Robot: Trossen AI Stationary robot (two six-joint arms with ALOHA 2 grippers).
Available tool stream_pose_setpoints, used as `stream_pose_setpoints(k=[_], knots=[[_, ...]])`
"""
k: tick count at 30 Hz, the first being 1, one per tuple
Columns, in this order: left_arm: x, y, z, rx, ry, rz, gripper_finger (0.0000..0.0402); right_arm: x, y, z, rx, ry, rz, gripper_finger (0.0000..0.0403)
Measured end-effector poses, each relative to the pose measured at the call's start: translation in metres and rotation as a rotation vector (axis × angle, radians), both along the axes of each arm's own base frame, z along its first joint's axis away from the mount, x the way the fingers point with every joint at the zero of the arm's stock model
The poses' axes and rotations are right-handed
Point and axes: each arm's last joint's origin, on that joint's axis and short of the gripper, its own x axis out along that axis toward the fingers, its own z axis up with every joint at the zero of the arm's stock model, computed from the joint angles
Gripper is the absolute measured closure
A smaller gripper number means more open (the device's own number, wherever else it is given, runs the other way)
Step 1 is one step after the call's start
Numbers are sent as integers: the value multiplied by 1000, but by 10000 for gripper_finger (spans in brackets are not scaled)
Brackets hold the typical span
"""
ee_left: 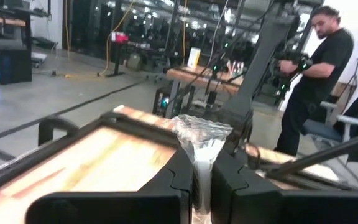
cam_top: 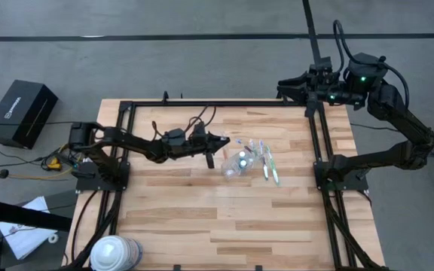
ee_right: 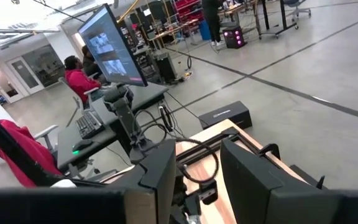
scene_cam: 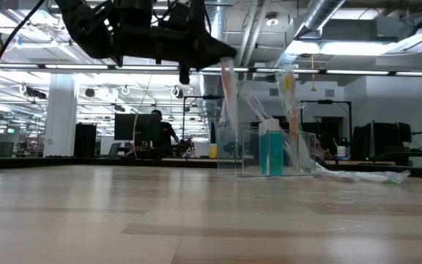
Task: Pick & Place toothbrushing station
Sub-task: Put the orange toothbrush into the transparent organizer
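Note:
Next, my left gripper releases the pink toothbrush, now held just beside the cup, inside the see-through cup [cam_top: 233,170], on the near side of the blue tube.
A see-through cup [scene_cam: 266,152] stands mid-table, also visible from above [cam_top: 238,163]. A blue tube [scene_cam: 271,147] and pastel toothbrushes [scene_cam: 290,95] stand in it, the tube upright and the toothbrushes leaning a little to the left. My left gripper [cam_top: 223,140] reaches in level from the left, just left of the cup, shut on a pink toothbrush in a clear wrapper [scene_cam: 229,92]. My right gripper [cam_top: 283,85] hangs open and empty high over the far right corner, its fingers apart in its own wrist view [ee_right: 197,168]. My left gripper [ee_left: 202,180] pinches the wrapped toothbrush just below its crinkled top end [ee_left: 201,149] between its two fingers. The fingers lie level, coming from the table's left, across the brush. The brush hangs nearly upright below them, its lower end [scene_cam: 235,139] down at the cup. I cannot tell whether that end is inside.
A big white-and-blue roll [cam_top: 115,254] stands at the near left corner. Clear wrapping [scene_cam: 361,174] lies on the table right of the cup. Black frame rails [cam_top: 319,120] run along the table's sides. A black box [cam_top: 22,113] sits on the floor at left, and a person [ee_left: 319,68] stands beyond the table.

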Motion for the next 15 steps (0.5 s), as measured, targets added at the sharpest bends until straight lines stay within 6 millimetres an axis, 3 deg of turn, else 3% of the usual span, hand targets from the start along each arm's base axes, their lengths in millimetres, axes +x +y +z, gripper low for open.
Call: stream_pose_setpoints(k=[15], knots=[[12,-2,-38,-35,101,-58,393,0,1,-5,22,51,21,284]])
